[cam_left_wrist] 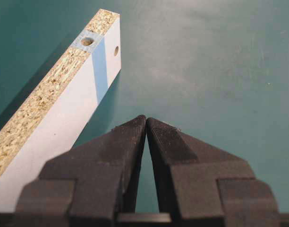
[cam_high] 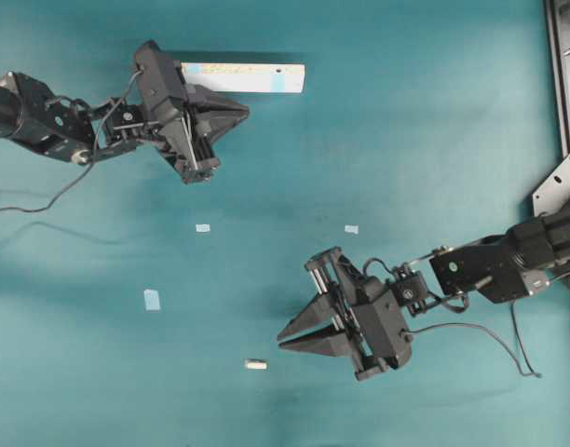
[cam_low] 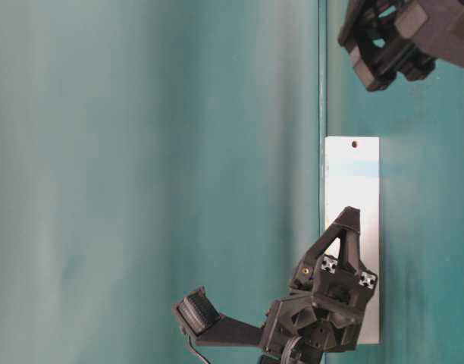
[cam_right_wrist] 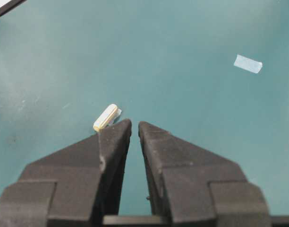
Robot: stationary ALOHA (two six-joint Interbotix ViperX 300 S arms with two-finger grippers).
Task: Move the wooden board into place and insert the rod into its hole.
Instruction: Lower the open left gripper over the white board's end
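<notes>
My left gripper should grip both sides of the wooden board at the taped end (cam_high: 196, 70) opposite its holes.
The wooden board (cam_high: 243, 77) lies at the table's far side; in the left wrist view the board (cam_left_wrist: 64, 118) shows a speckled edge and a white face. A hole (cam_left_wrist: 87, 41) sits in the taped edge, another hole (cam_left_wrist: 116, 50) in the face. My left gripper (cam_high: 246, 112) hovers just beside the board, shut and empty, its fingertips (cam_left_wrist: 137, 124) touching. The rod (cam_high: 255, 364) lies loose near the front. My right gripper (cam_high: 280, 340) is just right of it, shut to a thin slit, empty. In the right wrist view the rod (cam_right_wrist: 106, 117) lies just past the left fingertip.
Small light-blue tape squares (cam_high: 203, 227) (cam_high: 351, 229) (cam_high: 152, 299) are stuck on the teal table; one tape square (cam_right_wrist: 248, 64) shows in the right wrist view. A metal frame (cam_high: 563, 74) runs along the right edge. At table level the board (cam_low: 353, 189) stands behind the left gripper (cam_low: 350, 214).
</notes>
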